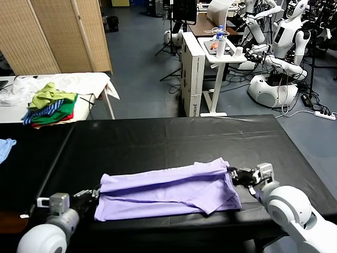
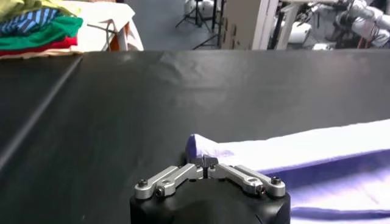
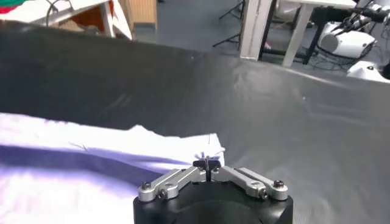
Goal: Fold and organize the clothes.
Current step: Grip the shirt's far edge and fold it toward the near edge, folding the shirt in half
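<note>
I need to open my right gripper, take the T-shirt's far corner [image 1: 224, 162] and pull the piece of cloth straight, because the lavender T-shirt's piece of cloth slants and its edge puckers at that gripper.
The lavender T-shirt [image 1: 168, 190] lies folded into a long band across the near part of the black table [image 1: 158, 134]. My left gripper [image 1: 97, 195] is at the band's left end, shut on a corner of the fabric; in the left wrist view the jaws [image 2: 207, 163] pinch that corner of the shirt [image 2: 317, 152]. At the band's right end my right gripper [image 1: 233, 174] is shut on the upper corner. In the right wrist view its jaws [image 3: 207, 163] meet on a puckered edge of the shirt [image 3: 91, 152].
A pile of green, yellow and striped garments [image 1: 50, 108] sits on a white table [image 1: 84, 83] at the back left. A light blue cloth [image 1: 4, 147] lies at the table's left edge. A white cart [image 1: 221, 52] and other robots [image 1: 274, 58] stand behind.
</note>
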Robot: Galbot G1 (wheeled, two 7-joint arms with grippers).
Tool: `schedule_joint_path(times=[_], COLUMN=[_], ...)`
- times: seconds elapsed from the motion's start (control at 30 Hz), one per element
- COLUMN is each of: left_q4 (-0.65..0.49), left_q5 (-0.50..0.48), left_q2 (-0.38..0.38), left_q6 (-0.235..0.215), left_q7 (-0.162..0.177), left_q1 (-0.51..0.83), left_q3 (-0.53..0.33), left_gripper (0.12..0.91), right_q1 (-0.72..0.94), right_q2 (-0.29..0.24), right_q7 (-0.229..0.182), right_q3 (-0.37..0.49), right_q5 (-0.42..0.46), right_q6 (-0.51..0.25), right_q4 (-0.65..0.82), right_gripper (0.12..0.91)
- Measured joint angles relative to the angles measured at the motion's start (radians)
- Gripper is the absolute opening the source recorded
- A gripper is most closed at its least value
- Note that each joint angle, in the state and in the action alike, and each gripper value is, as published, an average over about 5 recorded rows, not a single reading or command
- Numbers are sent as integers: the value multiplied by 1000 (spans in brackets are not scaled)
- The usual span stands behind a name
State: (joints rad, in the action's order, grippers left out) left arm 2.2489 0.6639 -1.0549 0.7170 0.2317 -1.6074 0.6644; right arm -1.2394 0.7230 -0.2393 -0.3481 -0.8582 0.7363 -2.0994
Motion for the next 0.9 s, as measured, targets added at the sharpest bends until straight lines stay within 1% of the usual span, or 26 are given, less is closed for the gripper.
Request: schedule_joint_path(times=[0.23,0.37,0.4,0.47,0.5,0.6,0.63,0.7,0.73,0.83,0.87,0.9], left_q4=[13,23,26,32,34,41,43,50,55,73,80,88], left_q5=[-33,-65,-73,-89,-98,-125,-134,-149,-154,-163,-166,-171], left_q2=[-16,-27,-30,-36,-39,-50,-54,-64,-68,-80,-85,-89], left_q6=[9,10,10,10,10,12,13,16,17,20,20,20], left_q7=[30,39,42,45,47,59,63,72,77,89,91,91], left_q1=[-29,-46,-52,-62,-67,-84,-89,-102,-108,-127,-133,-138], left_q3=[-4,-6,-7,-10,-12,-20,-22,-24,-25,-24,-22,-21], left_gripper=[146,146,146,146,146,147,158,219,269,451,508,565], right_q1=[-26,-32,-33,-33,-33,-33,-33,-34,-34,-29,-25,-19], right_q2=[-6,-7,-8,-9,-11,-16,-18,-19,-19,-14,-10,-6], right_q7=[3,10,13,21,26,36,37,37,37,36,33,29], right_q3=[3,9,11,11,9,2,-1,-8,-13,-26,-30,-31], right_q5=[2,3,3,3,2,-3,-5,-11,-16,-29,-32,-34], right_q6=[0,0,0,0,0,0,0,0,0,0,0,0], right_q4=[-12,-15,-16,-20,-23,-35,-39,-48,-52,-58,-56,-53], right_gripper=[143,145,154,203,245,417,493,607,682,837,868,882])
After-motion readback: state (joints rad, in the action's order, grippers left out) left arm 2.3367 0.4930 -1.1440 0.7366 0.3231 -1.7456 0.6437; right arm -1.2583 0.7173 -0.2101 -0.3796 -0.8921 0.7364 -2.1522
